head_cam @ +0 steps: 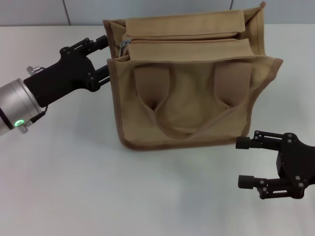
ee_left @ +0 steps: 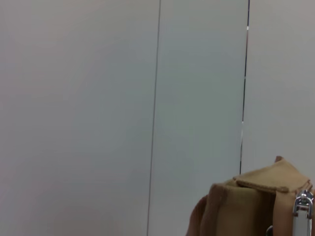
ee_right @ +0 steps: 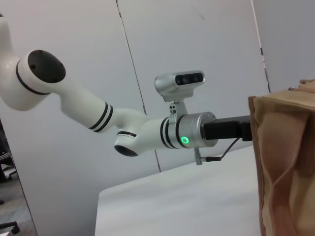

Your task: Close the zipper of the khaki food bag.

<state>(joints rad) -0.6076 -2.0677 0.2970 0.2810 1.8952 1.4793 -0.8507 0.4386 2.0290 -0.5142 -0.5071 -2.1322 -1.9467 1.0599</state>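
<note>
The khaki food bag has my left gripper slanted at its side, short of the zipper, so next I back off, straighten and pinch the fabric [head_cam: 118, 43] beside the silver slider.
The khaki food bag [head_cam: 189, 93] stands upright in the middle of the white table, its single strap handle hanging down the front. The zipper [head_cam: 187, 39] runs along its top, with the silver slider [head_cam: 124, 45] at the bag's left end. My left gripper [head_cam: 106, 57] is at that left end, just left of the slider, fingers spread apart and touching the bag's side. The left wrist view shows the bag's top corner [ee_left: 251, 196] and the silver pull tab [ee_left: 303, 209]. My right gripper [head_cam: 240, 162] is open and empty, held up above the table in front of the bag's right corner.
The white table [head_cam: 74, 187] stretches around the bag, with a grey panelled wall [head_cam: 147, 10] behind it. The right wrist view shows the bag's side [ee_right: 288, 162] and my left arm [ee_right: 187, 132] reaching to it.
</note>
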